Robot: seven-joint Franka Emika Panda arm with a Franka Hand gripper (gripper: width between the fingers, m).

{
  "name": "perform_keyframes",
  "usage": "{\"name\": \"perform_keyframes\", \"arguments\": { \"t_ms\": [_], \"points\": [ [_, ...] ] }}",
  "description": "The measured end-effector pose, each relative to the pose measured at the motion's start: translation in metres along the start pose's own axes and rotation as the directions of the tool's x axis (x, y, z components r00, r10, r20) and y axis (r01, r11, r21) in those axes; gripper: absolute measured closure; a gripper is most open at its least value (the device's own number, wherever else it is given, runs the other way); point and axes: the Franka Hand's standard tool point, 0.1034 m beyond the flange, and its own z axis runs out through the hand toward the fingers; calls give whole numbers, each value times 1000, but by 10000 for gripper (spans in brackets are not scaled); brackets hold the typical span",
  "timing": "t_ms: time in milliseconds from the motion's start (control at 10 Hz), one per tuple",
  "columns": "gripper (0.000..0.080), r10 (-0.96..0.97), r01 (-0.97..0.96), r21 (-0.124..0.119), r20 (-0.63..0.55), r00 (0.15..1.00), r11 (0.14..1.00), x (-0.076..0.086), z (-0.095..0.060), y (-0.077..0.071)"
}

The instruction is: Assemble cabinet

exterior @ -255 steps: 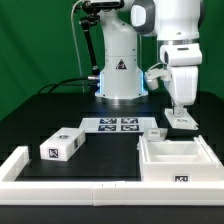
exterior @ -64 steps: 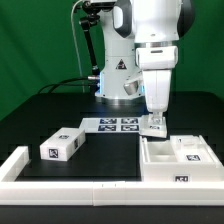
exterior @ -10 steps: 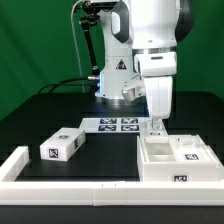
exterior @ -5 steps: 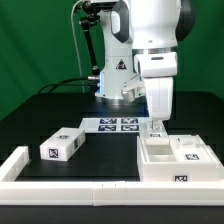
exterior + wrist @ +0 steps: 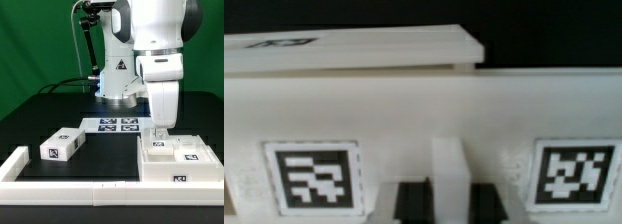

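The robot's gripper will release the white tagged part across the top of the white cabinet body [image 5: 178,155] [image 5: 295,180]. The part now sits at the body's rim.
The cabinet [image 5: 178,167] is a white open-topped box body at the exterior view's lower right, with a tag on its front. My gripper [image 5: 158,131] hangs over its back left corner, shut on a white tagged part [image 5: 156,143] that sits at the body's rim. In the wrist view the gripper [image 5: 450,195] pinches a thin central rib of this part [image 5: 420,110], with a tag on each side. A tagged white block [image 5: 191,153] lies inside the body and also shows in the wrist view [image 5: 349,50]. Another drawer block [image 5: 62,143] lies on the table to the left.
The marker board [image 5: 120,125] lies flat in front of the robot base [image 5: 118,80]. A long white border rail [image 5: 70,184] runs along the front and left of the black table.
Over the last second my gripper has moved toward the exterior camera and slightly right with the held part, at the same height, bringing it against the cabinet body's back left. The other blocks have not moved.
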Motion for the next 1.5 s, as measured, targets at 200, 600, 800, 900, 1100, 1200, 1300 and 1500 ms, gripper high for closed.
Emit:
{"name": "perform_keyframes", "arguments": {
  "t_ms": [200, 600, 800, 900, 1100, 1200, 1300, 1500],
  "points": [
    [729, 0, 0, 0, 0, 1000, 1000, 0, 0, 0],
    [729, -5, 5, 14, 5, 1000, 1000, 0, 0, 15],
    [729, -7, 7, 19, 6, 1000, 1000, 0, 1, 33],
    [729, -13, 12, 25, 7, 1000, 1000, 2, 1, 39],
    [729, -14, 14, 19, 3, 1000, 1000, 2, 2, 51],
    [729, -14, 14, 22, 2, 1000, 1000, 2, 2, 54],
    [729, -17, 17, 28, 4, 1000, 999, 2, 3, 54],
    [729, -15, 15, 33, 5, 1000, 999, 3, 3, 54]
  ]
}}
